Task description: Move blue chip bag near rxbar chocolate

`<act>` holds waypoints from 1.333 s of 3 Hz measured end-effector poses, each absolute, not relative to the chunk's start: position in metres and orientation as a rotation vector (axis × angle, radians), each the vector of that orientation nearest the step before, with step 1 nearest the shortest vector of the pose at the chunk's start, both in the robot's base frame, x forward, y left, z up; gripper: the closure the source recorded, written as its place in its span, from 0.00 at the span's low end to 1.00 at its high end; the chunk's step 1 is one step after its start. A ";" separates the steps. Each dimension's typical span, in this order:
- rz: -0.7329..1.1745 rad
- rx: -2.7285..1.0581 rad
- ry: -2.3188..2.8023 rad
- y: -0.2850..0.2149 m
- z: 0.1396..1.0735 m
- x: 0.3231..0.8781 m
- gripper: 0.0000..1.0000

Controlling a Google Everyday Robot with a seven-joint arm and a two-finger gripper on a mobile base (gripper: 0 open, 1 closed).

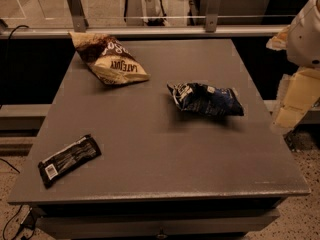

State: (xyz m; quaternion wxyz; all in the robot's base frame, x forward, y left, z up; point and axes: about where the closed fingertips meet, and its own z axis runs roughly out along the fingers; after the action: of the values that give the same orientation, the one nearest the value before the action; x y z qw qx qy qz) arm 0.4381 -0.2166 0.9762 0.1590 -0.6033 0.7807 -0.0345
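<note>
My gripper needs to grip the top of the blue chip bag [219,93], between the bag's middle and its end farther from the brown-and-cream chip bag.
The blue chip bag [206,99] lies crumpled on the grey table [160,154], right of centre, dark navy with white patches. The rxbar chocolate [69,160] lies flat near the table's front left corner, black with a white barcode patch at its near end. The two are far apart, with bare tabletop between them. My gripper [293,101] hangs at the right edge of the view, beyond the table's right side and to the right of the blue bag, touching nothing.
A brown-and-cream chip bag [109,58] lies at the back left of the table. A metal rail with glass panels [150,19] runs behind the table's far edge. My white arm [306,30] is at the upper right.
</note>
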 end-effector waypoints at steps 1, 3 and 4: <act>-0.099 -1.725 2.232 -0.217 0.976 0.438 0.00; -0.095 -1.725 2.130 -0.199 0.962 0.450 0.00; -0.065 -1.748 2.033 -0.170 0.932 0.464 0.00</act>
State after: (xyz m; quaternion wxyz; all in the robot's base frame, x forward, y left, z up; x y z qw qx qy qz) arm 0.4645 -0.1704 0.9324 0.2278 -0.6346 0.7381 -0.0234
